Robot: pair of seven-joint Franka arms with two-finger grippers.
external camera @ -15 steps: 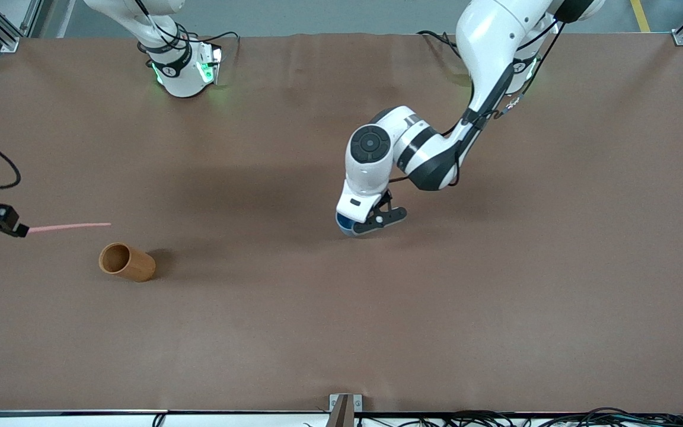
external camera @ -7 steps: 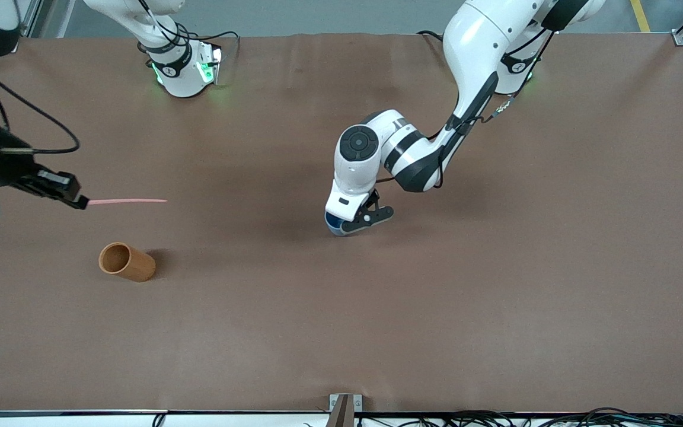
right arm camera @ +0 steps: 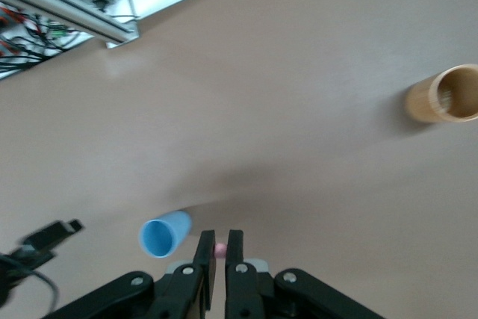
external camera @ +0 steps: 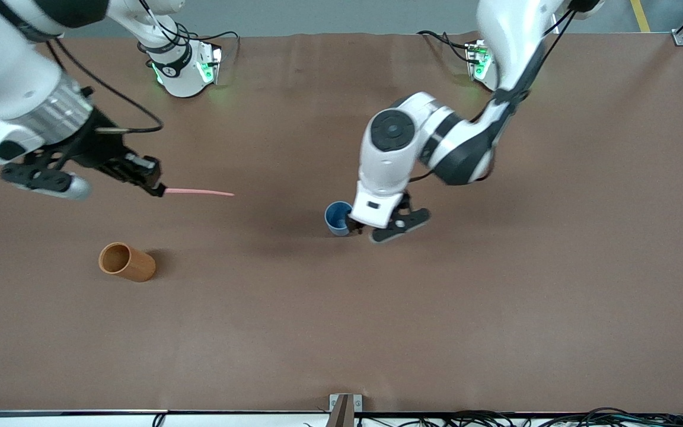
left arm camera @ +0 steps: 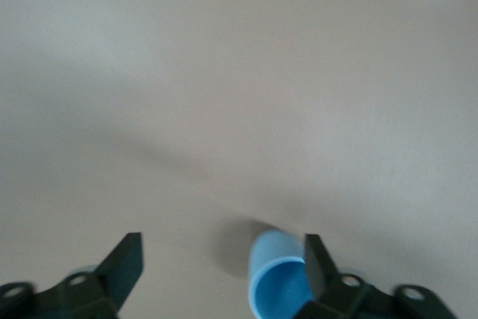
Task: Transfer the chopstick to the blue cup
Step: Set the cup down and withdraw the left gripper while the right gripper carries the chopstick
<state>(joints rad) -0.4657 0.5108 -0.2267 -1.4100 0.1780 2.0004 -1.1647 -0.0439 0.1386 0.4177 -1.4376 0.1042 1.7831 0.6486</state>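
Observation:
Next, I let go of the chopstick with my right gripper inside the opening of the blue cup (external camera: 335, 219) (right arm camera: 158, 238), so that it leans against the cup's rim.
The blue cup (external camera: 337, 217) stands upright near the middle of the table. My left gripper (external camera: 358, 227) hangs open right beside it, on the side toward the left arm's end. In the left wrist view the cup (left arm camera: 278, 280) sits between the spread jaws, close against one finger (left arm camera: 315, 265), and my left gripper (left arm camera: 222, 248) grips nothing. My right gripper (external camera: 159, 191) is shut on one end of the light pink chopstick (external camera: 199, 193), held upright above the table and pointing down. The right wrist view shows the stick's pink end (right arm camera: 220, 249) in my right gripper (right arm camera: 219, 240) and the blue cup (right arm camera: 160, 235).
An orange-brown cylindrical cup (external camera: 126, 261) stands toward the right arm's end, nearer the front camera than the chopstick; it also shows in the right wrist view (right arm camera: 446, 95). The brown table cover (external camera: 495, 308) holds nothing else.
My right gripper has carried the chopstick toward the table's middle. My left gripper has drawn back off the blue cup toward the left arm's end, so the cup's mouth now shows.

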